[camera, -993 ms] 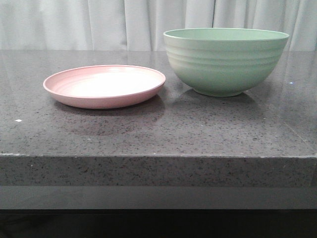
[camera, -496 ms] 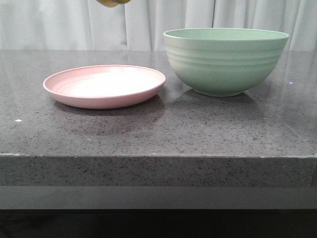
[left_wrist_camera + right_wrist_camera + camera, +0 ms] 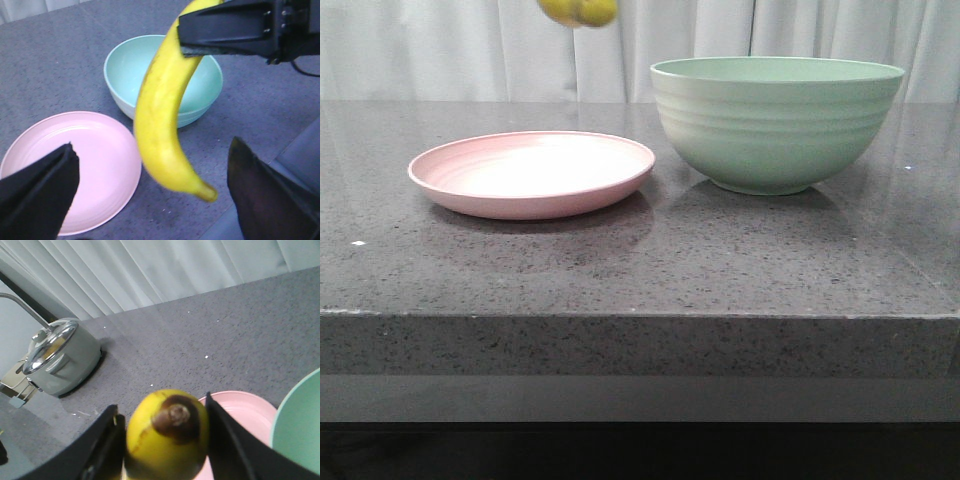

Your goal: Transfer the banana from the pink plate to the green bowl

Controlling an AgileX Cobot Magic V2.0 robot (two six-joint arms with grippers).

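My right gripper has the banana. It will let the banana go standing on end in the green bowl's half nearer the pink plate [image 3: 752, 72].
The yellow banana [image 3: 578, 10] hangs high at the top edge of the front view, above the right part of the pink plate [image 3: 531, 173]. The plate is empty. The green bowl [image 3: 775, 120] stands to its right, its inside hidden in the front view. My right gripper [image 3: 162, 410] is shut on the banana [image 3: 167, 445], whose dark end faces the camera. In the left wrist view the right gripper's finger [image 3: 230, 27] holds the banana [image 3: 160, 120] upright above plate [image 3: 95, 165] and bowl [image 3: 162, 80]. My left gripper [image 3: 152, 145] is open and empty, beside the banana.
A metal pot with a glass lid [image 3: 55, 357] stands far off on the counter in the right wrist view. A pale curtain [image 3: 440, 50] hangs behind the dark speckled counter. The counter's front edge [image 3: 640, 315] runs below the plate and bowl.
The banana has come into the top of the front view and moved down and to the right. Plate and bowl have not moved.
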